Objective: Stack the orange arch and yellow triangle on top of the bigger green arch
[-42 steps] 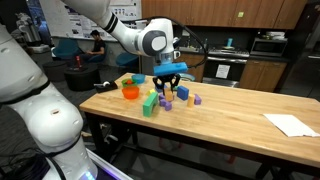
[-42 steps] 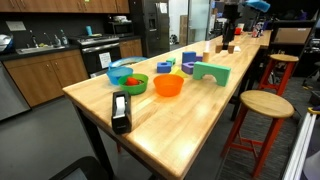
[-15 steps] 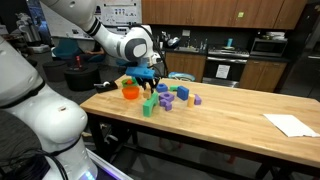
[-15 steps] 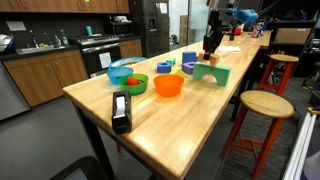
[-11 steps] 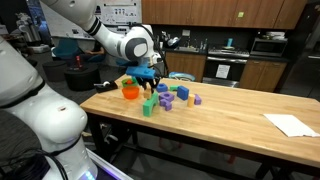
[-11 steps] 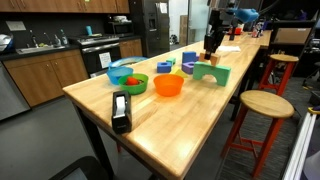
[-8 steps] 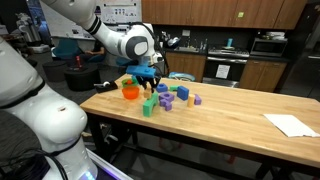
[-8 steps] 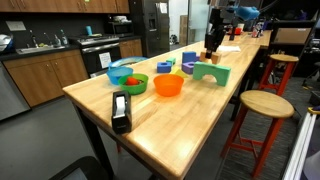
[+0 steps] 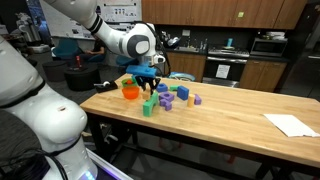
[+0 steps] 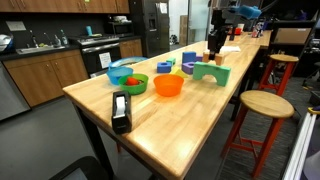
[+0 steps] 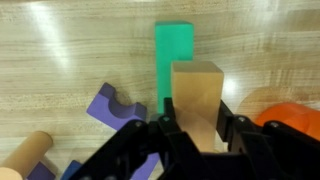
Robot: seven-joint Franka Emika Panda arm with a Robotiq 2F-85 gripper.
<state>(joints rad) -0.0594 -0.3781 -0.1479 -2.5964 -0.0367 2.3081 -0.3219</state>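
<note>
My gripper should set the orange arch free on the middle of the bigger green arch's top (image 9: 150, 96) (image 11: 196, 98).
In the wrist view my gripper (image 11: 196, 128) is shut on a tan-orange block (image 11: 196, 92). It hangs right over the bigger green arch (image 11: 174, 50), whose green top shows past the block. In both exterior views the gripper (image 9: 148, 82) (image 10: 212, 52) is just above the green arch (image 9: 149, 105) (image 10: 211, 72). I cannot tell whether the held block touches it. The yellow triangle (image 9: 126, 79) lies behind the orange bowl.
A purple arch (image 11: 118, 105) and a tan cylinder (image 11: 30, 155) lie beside the green arch. An orange bowl (image 9: 130, 92) (image 10: 168, 86) is close by. Purple blocks (image 9: 168, 97), a green bowl (image 10: 127, 80), a tape dispenser (image 10: 120, 112), white paper (image 9: 292, 124) and a stool (image 10: 260, 104) are around.
Since 2.8 s ago the gripper has moved from over the purple blocks toward the orange bowl and down, to above the green arch. Over the last second it has barely moved.
</note>
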